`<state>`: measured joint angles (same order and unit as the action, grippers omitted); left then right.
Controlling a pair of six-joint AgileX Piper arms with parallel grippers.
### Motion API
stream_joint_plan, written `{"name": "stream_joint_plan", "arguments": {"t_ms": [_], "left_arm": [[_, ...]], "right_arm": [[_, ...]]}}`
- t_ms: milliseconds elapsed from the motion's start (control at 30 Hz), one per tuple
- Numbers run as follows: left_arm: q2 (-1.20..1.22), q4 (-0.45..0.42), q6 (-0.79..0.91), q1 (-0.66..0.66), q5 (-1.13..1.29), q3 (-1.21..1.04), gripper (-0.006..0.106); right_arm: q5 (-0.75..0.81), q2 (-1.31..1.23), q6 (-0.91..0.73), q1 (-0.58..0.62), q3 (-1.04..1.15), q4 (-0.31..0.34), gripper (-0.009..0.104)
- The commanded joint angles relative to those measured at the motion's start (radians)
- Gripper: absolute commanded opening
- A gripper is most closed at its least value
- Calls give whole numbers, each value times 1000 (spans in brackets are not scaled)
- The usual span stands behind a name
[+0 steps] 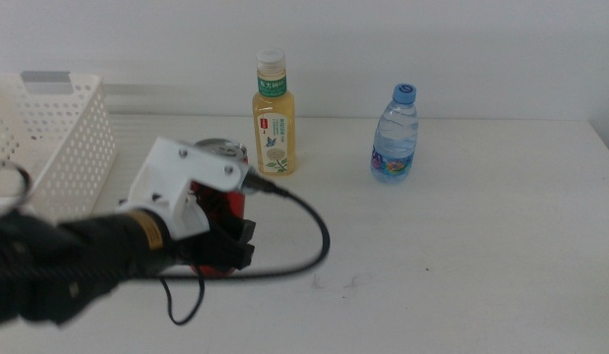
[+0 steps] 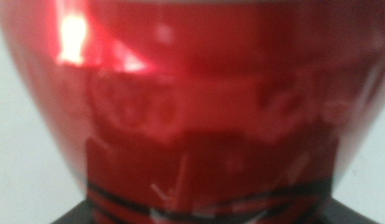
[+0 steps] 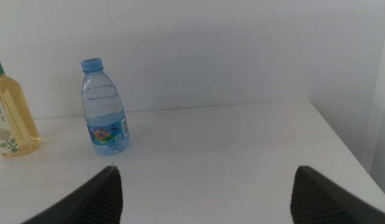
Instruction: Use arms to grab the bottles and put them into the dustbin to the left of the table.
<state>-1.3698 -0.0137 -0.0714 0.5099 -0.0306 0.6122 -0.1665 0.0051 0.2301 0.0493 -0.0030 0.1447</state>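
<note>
Next, my left gripper lets go of the red cola can inside the white dustbin [image 1: 29, 169], beside the dustbin's side facing the tea bottle.
The red cola can [image 1: 217, 202] is held up off the table [image 1: 461, 256], left of centre. My left gripper [image 1: 230, 239] reaches in from the left and is shut on the can. The can [image 2: 204, 106] fills the left wrist view, blurred, between the jaw tips. Behind the can stands the yellow tea bottle [image 1: 273, 123] with a white cap, and right of it the small clear water bottle [image 1: 395, 138] with a blue cap. The right gripper [image 3: 208, 199] waits out of the middle view, open and holding nothing, facing the water bottle [image 3: 105, 112] and the tea bottle [image 3: 9, 118].
The white perforated basket [image 1: 58, 138] stands at the table's far left, just behind the left arm. A black cable [image 1: 304, 246] loops from the left wrist over the table. A pale wall backs the table.
</note>
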Motion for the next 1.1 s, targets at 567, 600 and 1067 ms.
{"name": "stream_joint_plan", "arguments": {"t_ms": [567, 600, 1067], "left_arm": [[-132, -31, 255, -409, 1151, 864, 10], [-170, -24, 269, -459, 1195, 922, 10], [-540, 22, 362, -729, 1252, 1215, 10]], "right_arm": [[8, -5, -2, -6, 3, 7, 83], [8, -5, -2, -6, 3, 7, 83], [8, -5, -2, -6, 3, 7, 83]]}}
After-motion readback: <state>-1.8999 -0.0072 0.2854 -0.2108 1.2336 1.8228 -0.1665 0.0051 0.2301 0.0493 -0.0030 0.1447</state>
